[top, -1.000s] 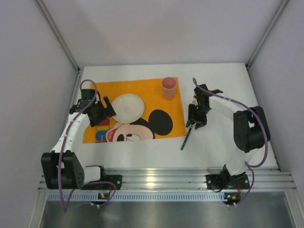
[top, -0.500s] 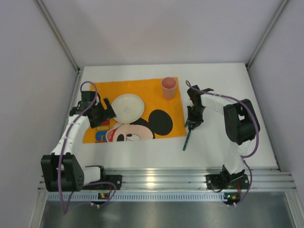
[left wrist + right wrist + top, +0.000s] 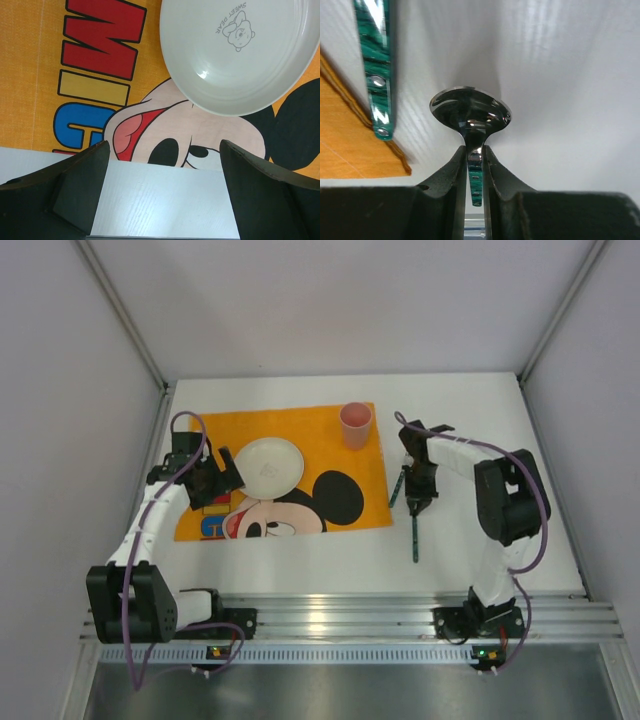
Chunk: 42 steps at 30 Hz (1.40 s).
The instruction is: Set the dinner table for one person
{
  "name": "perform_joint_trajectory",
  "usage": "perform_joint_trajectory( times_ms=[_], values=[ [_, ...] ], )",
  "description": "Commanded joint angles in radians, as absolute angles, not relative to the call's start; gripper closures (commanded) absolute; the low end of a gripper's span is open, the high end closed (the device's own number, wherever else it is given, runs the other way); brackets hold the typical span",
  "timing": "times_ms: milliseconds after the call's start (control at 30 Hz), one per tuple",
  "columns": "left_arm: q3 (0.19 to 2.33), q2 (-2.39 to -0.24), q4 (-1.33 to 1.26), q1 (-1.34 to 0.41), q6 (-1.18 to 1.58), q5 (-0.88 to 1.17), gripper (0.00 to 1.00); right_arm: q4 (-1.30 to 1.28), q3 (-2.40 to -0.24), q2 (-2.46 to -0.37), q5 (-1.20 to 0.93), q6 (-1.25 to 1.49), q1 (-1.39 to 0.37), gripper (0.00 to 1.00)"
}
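Note:
Next, my right gripper releases the spoon on the orange placemat (image 3: 327,477) beside the white plate, handle across the black circle.
A green-handled spoon (image 3: 471,111) is held up off the white dinner table (image 3: 470,410), and my right gripper (image 3: 474,151) is shut on its neck just behind the shiny bowl. In the top view the spoon's handle (image 3: 415,540) points toward the near edge, below the right gripper (image 3: 417,498). A second green-handled utensil (image 3: 377,65) lies beside the orange placemat (image 3: 300,430), along its right edge. On the placemat stand a white plate (image 3: 268,466) and a pink cup (image 3: 355,425). My left gripper (image 3: 162,192) hovers open and empty at the placemat's near-left, short of the plate (image 3: 235,55).
The aluminium rail (image 3: 330,615) runs along the near edge. White walls close in the table on both sides and at the back. The placemat corner (image 3: 355,150) lies just left of the right gripper's fingers.
The right gripper has shut on the spoon and shifted it right, its handle swinging toward the near edge and away from the second utensil. The left arm has hardly moved.

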State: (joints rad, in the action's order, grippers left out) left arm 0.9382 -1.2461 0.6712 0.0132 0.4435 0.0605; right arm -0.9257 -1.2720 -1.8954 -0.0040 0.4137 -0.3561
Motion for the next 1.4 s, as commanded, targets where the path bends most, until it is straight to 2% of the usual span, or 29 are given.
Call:
perform_joint_trajectory(
  times_ms=[0, 100, 267, 400, 433, 533, 933, 1167, 1200, 1233, 1367],
  values=[
    [0.945, -1.246, 0.618, 0.011, 0.420, 0.080, 0.03, -1.024, -1.307, -1.781, 0.087, 0.396, -0.308, 1.00],
    [0.934, -1.258, 0.603, 0.011, 0.423, 0.100, 0.03, -1.112, -1.466, -1.724, 0.084, 0.397, -0.299, 1.00],
    [0.925, -1.281, 0.568, 0.011, 0.429, 0.121, 0.03, -1.140, -1.909, -1.773, 0.028, 0.382, -0.415, 1.00],
    [0.931, -1.301, 0.555, 0.011, 0.434, 0.133, 0.03, -1.172, -2.228, -1.948, 0.005, 0.354, -0.546, 1.00],
    [0.934, -1.304, 0.555, 0.011, 0.434, 0.135, 0.03, -1.184, -2.340, -2.042, -0.067, 0.356, -0.570, 1.00],
    [0.953, -1.296, 0.566, 0.012, 0.434, 0.129, 0.03, -1.186, -2.457, -2.179, -0.158, 0.382, -0.607, 1.00],
    [0.974, -1.230, 0.666, 0.011, 0.420, 0.080, 0.03, -1.032, -2.425, -2.407, -0.196, 0.434, -0.623, 1.00],
    [0.988, -1.216, 0.687, 0.011, 0.422, 0.074, 0.03, -0.947, -2.326, -2.434, -0.236, 0.505, -0.594, 0.98],
    [0.986, -1.216, 0.687, 0.012, 0.422, 0.072, 0.03, -0.931, -2.322, -2.437, -0.239, 0.509, -0.591, 0.95],
    [0.985, -1.218, 0.687, 0.011, 0.422, 0.072, 0.03, -0.927, -2.325, -2.442, -0.244, 0.512, -0.585, 0.82],
    [0.988, -1.223, 0.683, 0.011, 0.428, 0.077, 0.03, -0.910, -2.330, -2.441, -0.258, 0.517, -0.578, 0.61]
  ],
)
